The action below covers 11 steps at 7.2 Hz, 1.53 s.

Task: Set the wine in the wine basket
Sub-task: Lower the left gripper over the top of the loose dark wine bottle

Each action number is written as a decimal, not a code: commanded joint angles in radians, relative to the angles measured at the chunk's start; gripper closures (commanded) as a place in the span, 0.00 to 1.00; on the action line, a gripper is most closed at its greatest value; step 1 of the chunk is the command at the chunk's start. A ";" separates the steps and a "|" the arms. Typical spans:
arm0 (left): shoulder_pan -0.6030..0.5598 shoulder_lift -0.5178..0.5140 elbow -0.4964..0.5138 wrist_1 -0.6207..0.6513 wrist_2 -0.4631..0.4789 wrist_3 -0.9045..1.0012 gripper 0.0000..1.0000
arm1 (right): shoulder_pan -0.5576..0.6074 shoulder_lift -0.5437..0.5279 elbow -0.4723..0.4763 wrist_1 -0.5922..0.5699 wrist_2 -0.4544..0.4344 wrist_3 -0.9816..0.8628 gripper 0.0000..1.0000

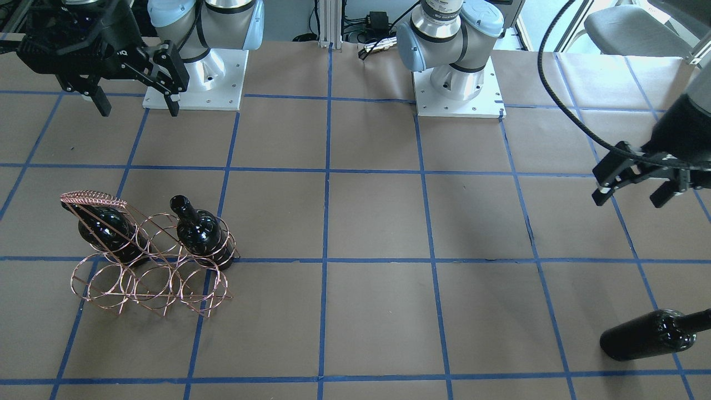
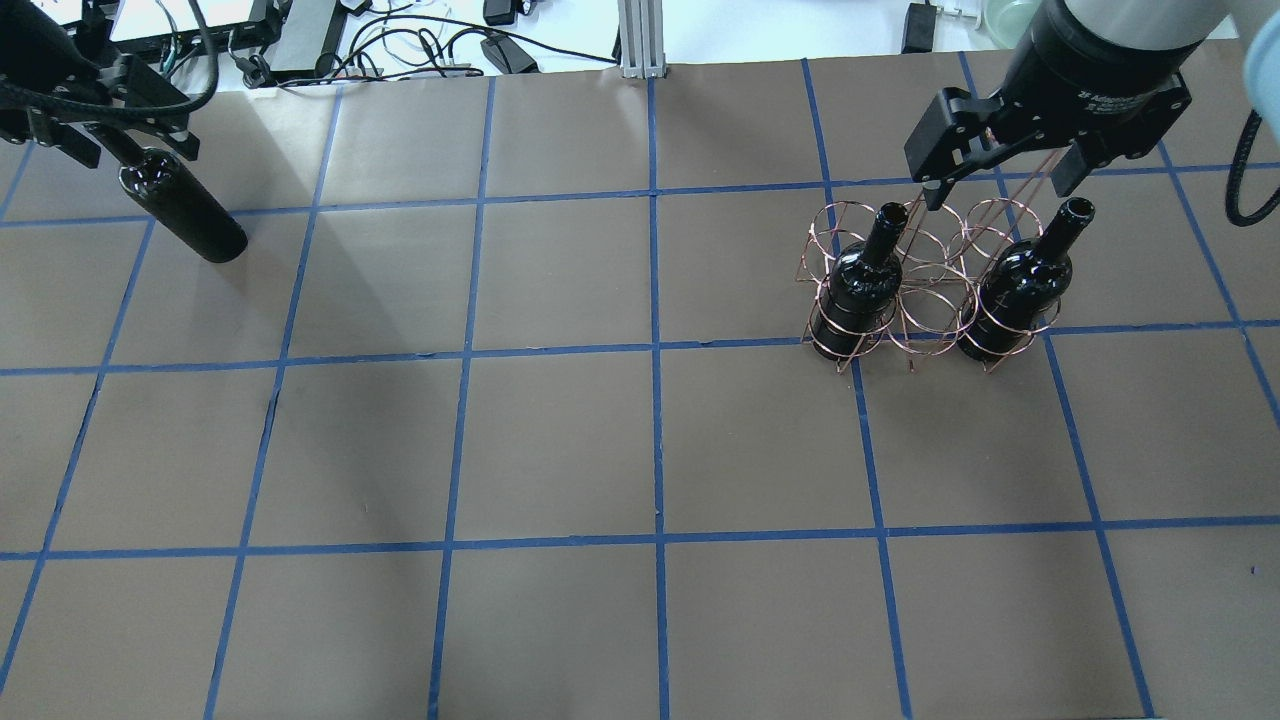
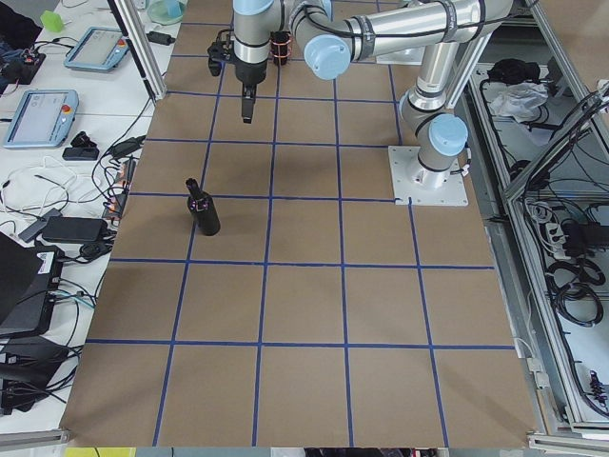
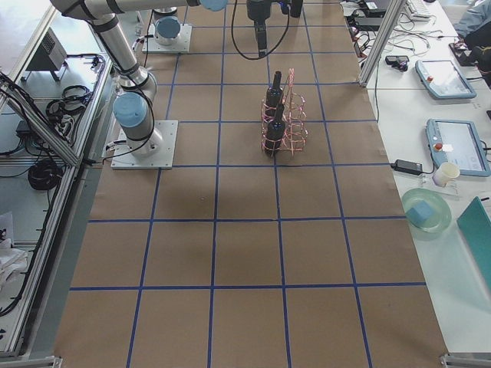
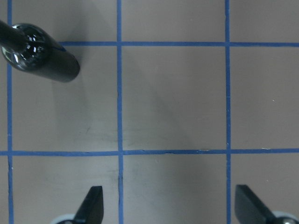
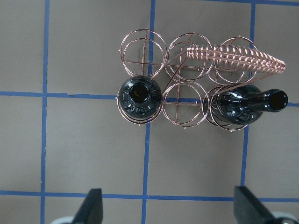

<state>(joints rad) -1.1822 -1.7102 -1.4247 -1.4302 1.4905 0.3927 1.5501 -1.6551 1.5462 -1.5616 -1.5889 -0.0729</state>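
Observation:
The robot's left gripper needs to next move to the black wine bottle standing apart from the wine basket and close on the bottle's neck (image 1: pixel 695 323) (image 5: pixel 11 38).
The copper wire wine basket (image 2: pixel 925 262) stands on the table at the robot's right, also in the front view (image 1: pixel 150 283) and the right wrist view (image 6: pixel 189 51). Two black wine bottles (image 2: pixel 862 290) (image 2: pixel 1018 292) stand in its end rings in one row. My right gripper (image 2: pixel 998 192) hangs open and empty above the basket, touching nothing. A third black wine bottle (image 2: pixel 188 218) stands upright on the table at the far left. My left gripper (image 1: pixel 630 199) is open and empty above the table beside that bottle (image 5: pixel 44 59), apart from it.
The table (image 2: pixel 650 450) is brown paper with a blue tape grid. Both arm bases (image 1: pixel 452 83) sit at the robot's edge. The basket's other rings (image 6: pixel 142 46) hold nothing. Cables and devices (image 2: pixel 400 40) lie past the far edge.

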 commanded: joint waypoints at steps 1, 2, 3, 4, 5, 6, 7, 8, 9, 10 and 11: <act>0.068 -0.109 0.078 0.014 0.007 0.099 0.00 | -0.001 0.000 0.000 0.000 0.000 -0.001 0.00; 0.096 -0.155 0.104 0.054 -0.004 0.125 0.00 | 0.001 0.000 0.000 0.000 0.000 -0.001 0.00; 0.104 -0.193 0.127 0.069 -0.004 0.133 0.00 | -0.001 0.000 0.000 0.000 0.000 -0.002 0.00; 0.105 -0.234 0.141 0.111 -0.003 0.149 0.00 | 0.001 0.000 0.000 0.001 0.000 -0.001 0.00; 0.113 -0.273 0.144 0.138 0.007 0.159 0.00 | -0.001 0.000 0.000 0.002 0.000 -0.001 0.00; 0.128 -0.307 0.161 0.161 0.007 0.163 0.00 | -0.001 0.000 0.000 -0.002 -0.002 -0.005 0.00; 0.130 -0.339 0.200 0.162 0.005 0.161 0.00 | 0.001 0.000 0.000 -0.002 0.000 -0.005 0.00; 0.130 -0.364 0.222 0.169 0.005 0.161 0.03 | -0.001 0.000 0.000 0.000 0.000 -0.005 0.00; 0.128 -0.388 0.224 0.200 -0.001 0.153 0.06 | 0.002 0.000 0.000 0.000 0.000 -0.004 0.00; 0.128 -0.410 0.225 0.235 -0.006 0.149 0.07 | 0.001 0.000 0.000 0.000 0.000 -0.005 0.00; 0.128 -0.413 0.224 0.238 -0.010 0.120 0.08 | 0.001 0.000 0.000 0.001 0.000 -0.005 0.00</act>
<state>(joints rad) -1.0537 -2.1094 -1.2020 -1.2097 1.4859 0.5359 1.5510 -1.6551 1.5462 -1.5613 -1.5892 -0.0778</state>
